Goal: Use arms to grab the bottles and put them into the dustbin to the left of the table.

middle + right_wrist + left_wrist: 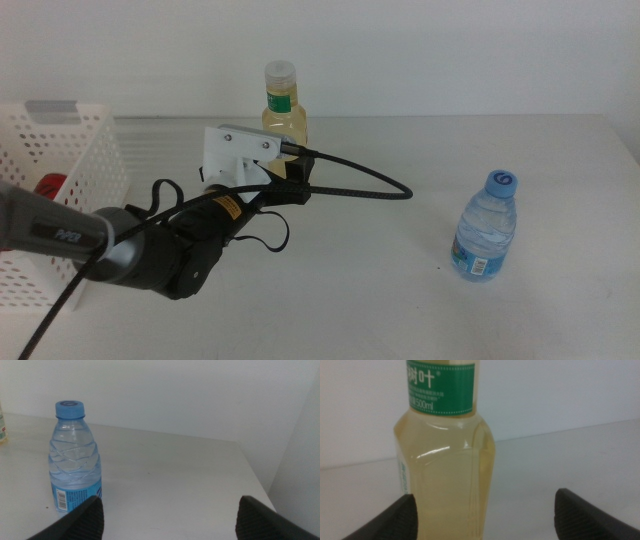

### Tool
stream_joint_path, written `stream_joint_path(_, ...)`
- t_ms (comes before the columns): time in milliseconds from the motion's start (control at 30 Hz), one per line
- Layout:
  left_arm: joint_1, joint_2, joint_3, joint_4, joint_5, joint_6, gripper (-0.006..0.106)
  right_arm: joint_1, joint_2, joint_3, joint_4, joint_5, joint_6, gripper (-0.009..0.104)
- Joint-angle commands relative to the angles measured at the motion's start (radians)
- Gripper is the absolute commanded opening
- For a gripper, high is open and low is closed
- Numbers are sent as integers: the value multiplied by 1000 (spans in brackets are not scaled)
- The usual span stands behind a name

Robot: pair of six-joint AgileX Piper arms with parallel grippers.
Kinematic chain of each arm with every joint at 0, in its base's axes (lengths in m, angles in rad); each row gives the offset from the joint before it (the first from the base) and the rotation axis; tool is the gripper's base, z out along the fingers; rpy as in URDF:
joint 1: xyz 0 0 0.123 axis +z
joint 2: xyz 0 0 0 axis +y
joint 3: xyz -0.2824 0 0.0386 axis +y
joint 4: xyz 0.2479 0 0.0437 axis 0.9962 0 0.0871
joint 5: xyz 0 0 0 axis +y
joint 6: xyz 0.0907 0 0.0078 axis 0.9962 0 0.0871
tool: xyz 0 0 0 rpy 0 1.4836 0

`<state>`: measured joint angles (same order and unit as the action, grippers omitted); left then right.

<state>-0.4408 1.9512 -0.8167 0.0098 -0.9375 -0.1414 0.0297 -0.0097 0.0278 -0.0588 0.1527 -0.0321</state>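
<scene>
The robot's left gripper should close on the upper body (288,128) (445,451) of the yellow-liquid bottle, just below the bottle's green label.
A yellow-liquid bottle (283,108) with a white cap and green label stands at the back of the table (400,300). My left gripper (292,188) is still approaching it. In the left wrist view the bottle (445,475) is still ahead of the jaws, nearer the left one, and the left gripper (485,504) is open. A blue-capped water bottle (487,226) stands at the right. In the right wrist view this bottle (75,460) is just ahead of one jaw of my open right gripper (170,506). The white basket (70,150) is at the left, with something red (50,185) partly showing inside it.
The left arm's white housing (238,152) and black cable (370,185) lie across the table's middle and hide the yellow bottle's lower part. The table's right edge (260,485) runs some way to the right of the water bottle.
</scene>
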Motion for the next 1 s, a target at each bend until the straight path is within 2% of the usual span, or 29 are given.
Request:
stream_joint_path(0,-6,-32,-44,-26,-65,-9,90,-5,-27,-8,-14,-77,-10,84)
stream_joint_path(400,-4,43,-198,-76,16,24,90,-5,-27,-8,-14,-77,-10,84)
stream_joint_path(700,-4,121,-315,-145,16,130,90,-5,-27,-8,-14,-77,-10,84)
stream_joint_path(967,-4,150,-350,-144,18,188,90,-5,-27,-8,-14,-77,-10,84)
